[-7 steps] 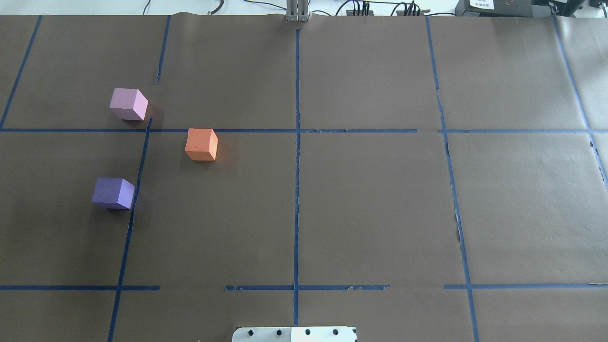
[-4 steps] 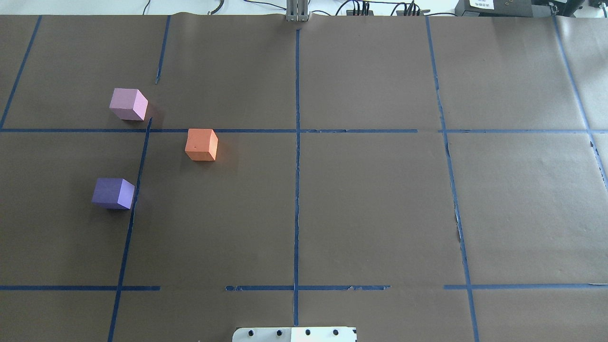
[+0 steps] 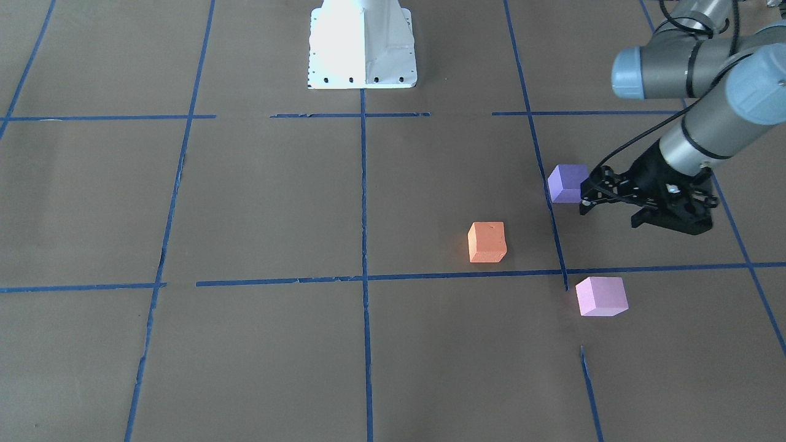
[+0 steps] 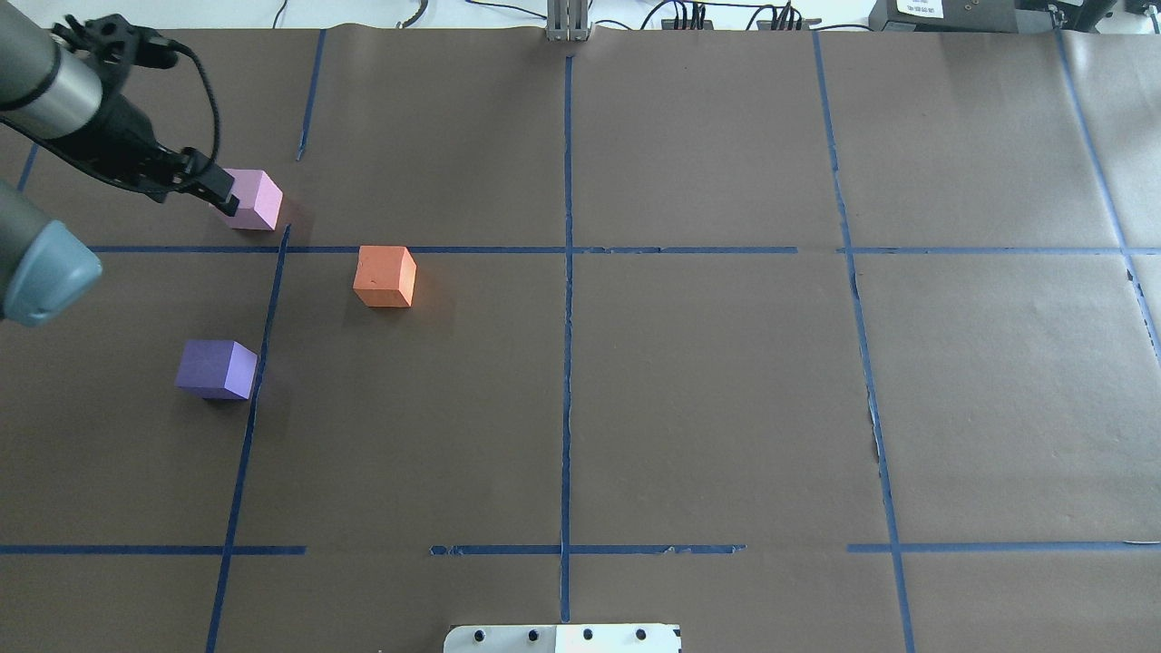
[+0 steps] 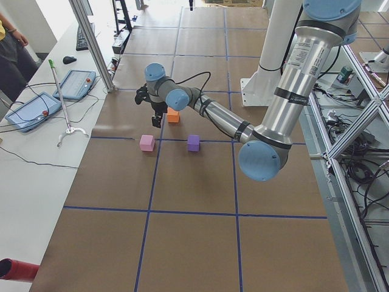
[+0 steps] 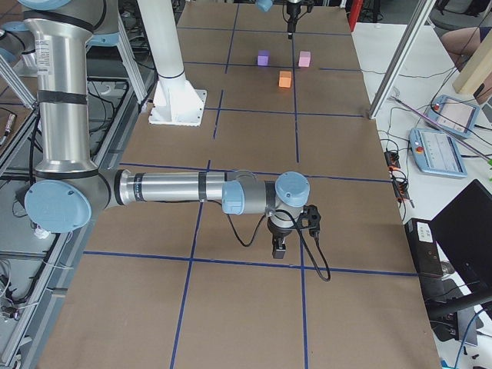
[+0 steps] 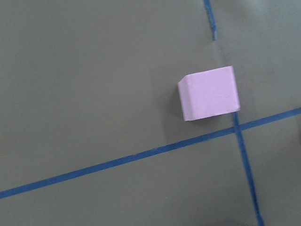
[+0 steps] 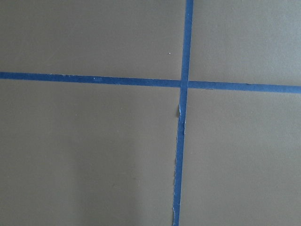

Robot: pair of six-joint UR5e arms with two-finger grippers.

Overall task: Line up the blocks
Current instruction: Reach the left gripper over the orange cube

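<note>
My left gripper leaves the pale pink block, goes to the orange block next, and closes on the orange block's opposite sides (image 3: 487,240).
Three cubes lie on the brown paper. The pale pink block (image 4: 252,198) (image 3: 602,296) is farthest from the robot, and the orange block (image 4: 385,275) (image 3: 487,241) sits to its right and nearer. The violet-blue block (image 4: 216,368) (image 3: 568,183) is nearest. My left gripper (image 4: 220,193) (image 3: 586,199) hovers above the table just left of the pink block, apart from it; its jaws look open and empty. The left wrist view shows the pink block (image 7: 209,93) below, with no fingers in view. My right gripper (image 6: 279,247) shows in the exterior right view and at the far edge of the exterior left view, far from the blocks.
Blue tape lines form a grid on the paper. The robot's white base plate (image 4: 562,638) (image 3: 362,43) stands at the near middle edge. A metal post (image 4: 569,23) and cables sit at the far edge. The right wrist view shows a tape crossing (image 8: 183,84).
My left arm has come into the overhead view from the left and its gripper now hangs beside the pink block. The three blocks have not moved.
</note>
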